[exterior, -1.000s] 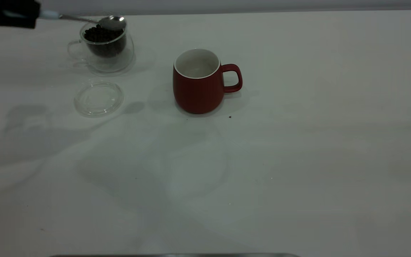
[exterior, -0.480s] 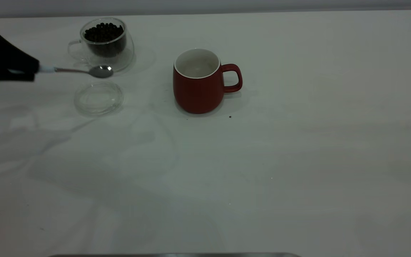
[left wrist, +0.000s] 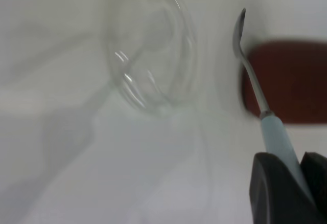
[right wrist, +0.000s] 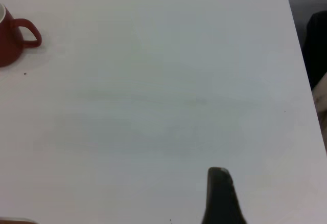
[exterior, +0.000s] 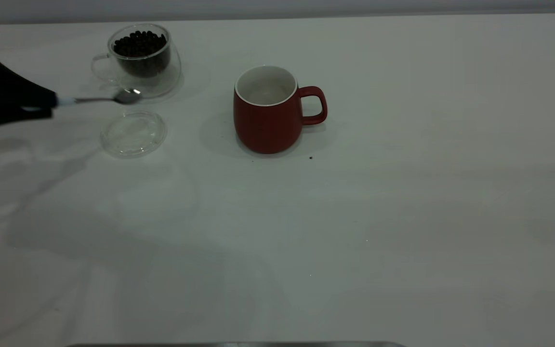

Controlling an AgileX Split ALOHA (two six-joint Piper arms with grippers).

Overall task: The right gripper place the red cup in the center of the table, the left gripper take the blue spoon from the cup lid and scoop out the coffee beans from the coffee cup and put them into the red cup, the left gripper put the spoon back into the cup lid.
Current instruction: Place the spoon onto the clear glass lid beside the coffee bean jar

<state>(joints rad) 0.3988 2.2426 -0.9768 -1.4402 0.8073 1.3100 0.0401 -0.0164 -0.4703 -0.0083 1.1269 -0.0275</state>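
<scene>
My left gripper is to lay the blue spoon, now hanging beside the glass cup, over the gripper-side rim of the clear lid (exterior: pixel 108 136) (left wrist: pixel 147 100), with the spoon's bowl inside.
The red cup (exterior: pixel 268 111) stands upright near the table's middle, handle to the right, and looks empty inside. The glass coffee cup (exterior: pixel 140 60) with dark beans stands at the back left. The clear lid (exterior: pixel 133 133) lies flat in front of it. My left gripper (exterior: pixel 48 101) at the far left is shut on the blue spoon's handle (exterior: pixel 65 100). The spoon's metal bowl (exterior: pixel 128 95) hangs between the glass cup and the lid, with no beans showing on it. In the left wrist view the spoon (left wrist: pixel 253 81) points up across the red cup (left wrist: pixel 291 81)'s edge and past it. My right gripper (right wrist: pixel 220 198) is parked far to the right.
One stray bean (exterior: pixel 310 157) lies on the table in front of the red cup, to its right. The white table (exterior: pixel 403 217) stretches wide to the right and front. A dark edge runs along the bottom of the exterior view.
The left gripper carried the spoon from over the glass cup toward the front and down, then drew it slightly left. The spoon bowl now shows narrower. The cups and lid have not moved.
</scene>
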